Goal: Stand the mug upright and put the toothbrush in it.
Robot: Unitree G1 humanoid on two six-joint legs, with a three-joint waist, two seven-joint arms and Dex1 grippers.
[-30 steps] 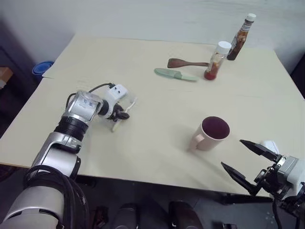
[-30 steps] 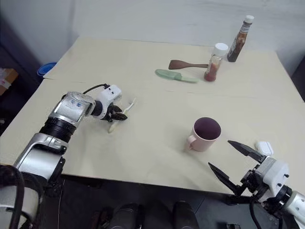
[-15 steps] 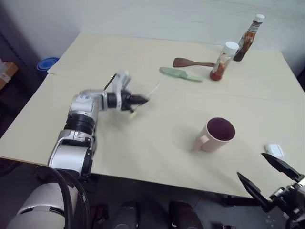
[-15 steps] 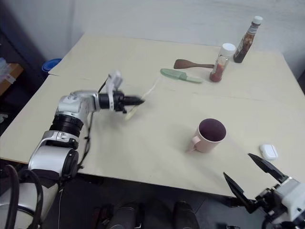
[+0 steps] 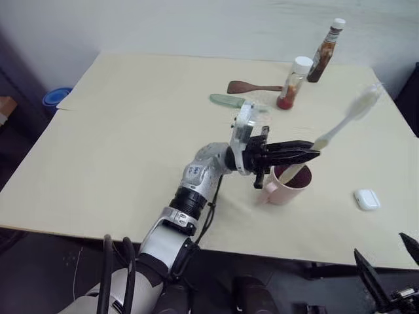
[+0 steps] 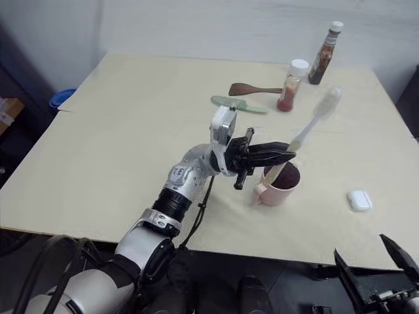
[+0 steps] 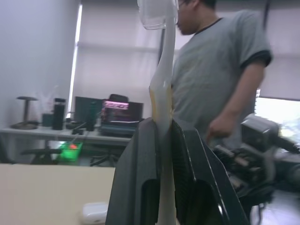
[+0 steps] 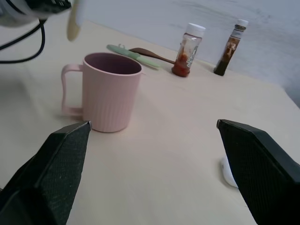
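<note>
My left gripper will set the toothbrush down in the mug, against the rim [image 5: 311, 176] that faces the white earbud case.
The pale pink mug [image 5: 288, 188] stands upright near the table's front right, dark inside, with its handle toward my left arm. My left gripper [image 5: 313, 154] is shut on the toothbrush [image 5: 342, 122] and reaches level over the mug. The brush is tilted, with its bristle head up and to the right. Its yellowish handle end [image 8: 73, 26] hangs just above the mug's rim on the handle side. In the left wrist view the toothbrush [image 7: 162, 93] is pinched between the two fingers. My right gripper [image 6: 373, 263] is open, low, off the table's front edge.
A white earbud case [image 5: 366, 198] lies right of the mug. At the back stand two bottles [image 5: 292, 81] [image 5: 323, 57], with a wooden spatula [image 5: 251, 86] and a pale green utensil [image 5: 226, 99] beside them. A person [image 7: 220, 70] stands beyond the table.
My left arm lifted the toothbrush off the table's left side and carried it right, over the mug. My right gripper drew back past the front edge, still open.
</note>
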